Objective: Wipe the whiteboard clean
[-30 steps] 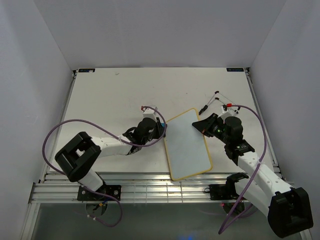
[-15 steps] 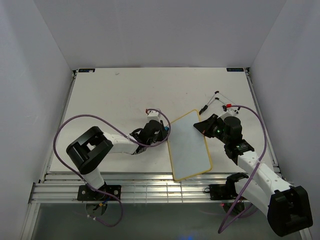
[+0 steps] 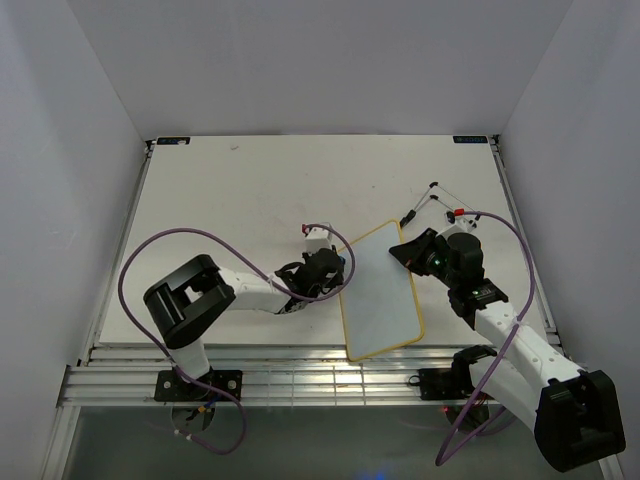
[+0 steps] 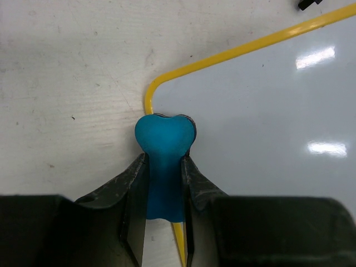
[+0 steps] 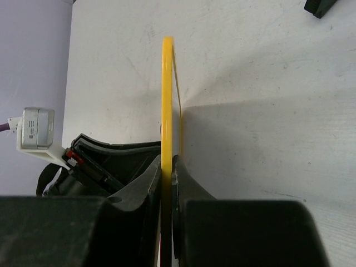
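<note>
Next, my left gripper releases the teal eraser on the bare table [image 3: 325,298], well to the left of the whiteboard.
The whiteboard [image 3: 380,290], white with a thin yellow frame, is held up at a tilt above the table; no marks show on its white face [image 4: 267,111]. My left gripper [image 3: 337,268] is shut on a teal bone-shaped eraser [image 4: 164,139], whose head rests on the board's far left rounded corner. In the left wrist view the gripper [image 4: 164,167] sits over the frame. My right gripper [image 3: 408,252] is shut on the board's far right edge; the right wrist view shows the yellow frame [image 5: 167,100] edge-on, pinched at the gripper [image 5: 167,164].
A thin black and silver wire stand [image 3: 435,200] lies on the table behind the right gripper. A small black foot [image 5: 320,6] shows at the right wrist view's top right. The table's side rails [image 3: 525,240] and white walls bound the area.
My left gripper has moved right with the eraser, from beside the board's left edge onto its far left corner. The board has shifted slightly. The right arm has barely moved.
</note>
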Tool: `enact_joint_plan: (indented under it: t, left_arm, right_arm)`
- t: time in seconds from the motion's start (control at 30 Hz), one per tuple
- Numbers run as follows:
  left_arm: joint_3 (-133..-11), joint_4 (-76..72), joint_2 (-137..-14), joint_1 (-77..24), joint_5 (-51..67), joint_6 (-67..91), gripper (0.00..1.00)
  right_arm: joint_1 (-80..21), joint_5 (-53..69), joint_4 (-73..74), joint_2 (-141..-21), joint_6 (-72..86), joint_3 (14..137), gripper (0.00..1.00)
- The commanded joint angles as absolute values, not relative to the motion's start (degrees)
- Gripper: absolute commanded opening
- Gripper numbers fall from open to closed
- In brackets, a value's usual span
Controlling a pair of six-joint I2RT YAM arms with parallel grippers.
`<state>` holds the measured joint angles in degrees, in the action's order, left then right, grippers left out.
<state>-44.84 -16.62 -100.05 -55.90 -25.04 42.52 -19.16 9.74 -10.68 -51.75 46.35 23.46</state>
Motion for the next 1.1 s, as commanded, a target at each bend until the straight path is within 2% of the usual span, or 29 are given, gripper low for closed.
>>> enact_joint_plan:
  t: [0.0,0.2,0.47,0.73,0.83,0.93,1.07]
  left_arm:
    - [-45.35,-10.9,-101.69,-59.76,-24.43,45.96,0.0]
    - [-48.86,-5.37,-105.03,-64.42,-30.85,49.48,0.0]
    - [-48.34,-7.29,-103.28,-69.08,-26.9,50.62,0.0]
    - [-44.39,-6.95,-90.65,-75.23,-22.76,48.87,0.0]
    - [-40.61,-1.35,-82.12,-74.89,-26.96,47.03,0.0]
    - [-44.37,9.19,-75.59,-71.22,-34.88,39.74,0.0]
    - [-41.67,-2.69,-69.63,-66.89,-30.95,24.54,0.0]
  right_arm:
    - [-20.04,12.13,-18.46,-51.06,50.54,27.07,0.08]
    - [-20.13,11.51,-18.46,-50.36,51.15,27.25,0.08]
    - [-20.13,11.69,-19.42,-50.98,51.86,26.81,0.08]
    - [-20.04,10.28,-19.16,-53.08,49.49,27.16,0.08]
    - [-20.04,9.32,-16.36,-54.57,46.86,28.91,0.08]
    - [-19.95,8.62,-14.51,-56.24,43.34,30.58,0.08]
    - [-19.95,6.95,-11.96,-57.22,39.82,32.95,0.08]
